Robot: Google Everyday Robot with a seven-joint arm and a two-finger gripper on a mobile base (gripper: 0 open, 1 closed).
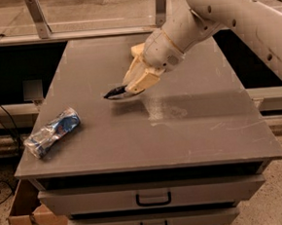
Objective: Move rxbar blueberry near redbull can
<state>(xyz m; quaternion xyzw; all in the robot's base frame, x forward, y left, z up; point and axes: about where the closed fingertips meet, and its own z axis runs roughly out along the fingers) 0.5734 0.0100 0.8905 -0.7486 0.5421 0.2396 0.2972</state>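
Next, my gripper releases the rxbar blueberry on the grey table (104, 114) beside the redbull can's far end.
My gripper (129, 88) hangs over the middle of the grey table (147, 133), a little above its top. It is shut on the rxbar blueberry (115, 93), a flat dark navy wrapper whose end sticks out to the left of the fingertips. The redbull can (52, 132), dented silver and blue, lies on its side near the table's front left corner, well to the left of and nearer than the gripper. The arm reaches in from the upper right.
A pale yellow sponge (137, 50) lies at the back of the table, mostly hidden behind the gripper. Drawers with dark handles (153, 199) sit under the table top. A cardboard box (32, 223) stands on the floor at lower left.
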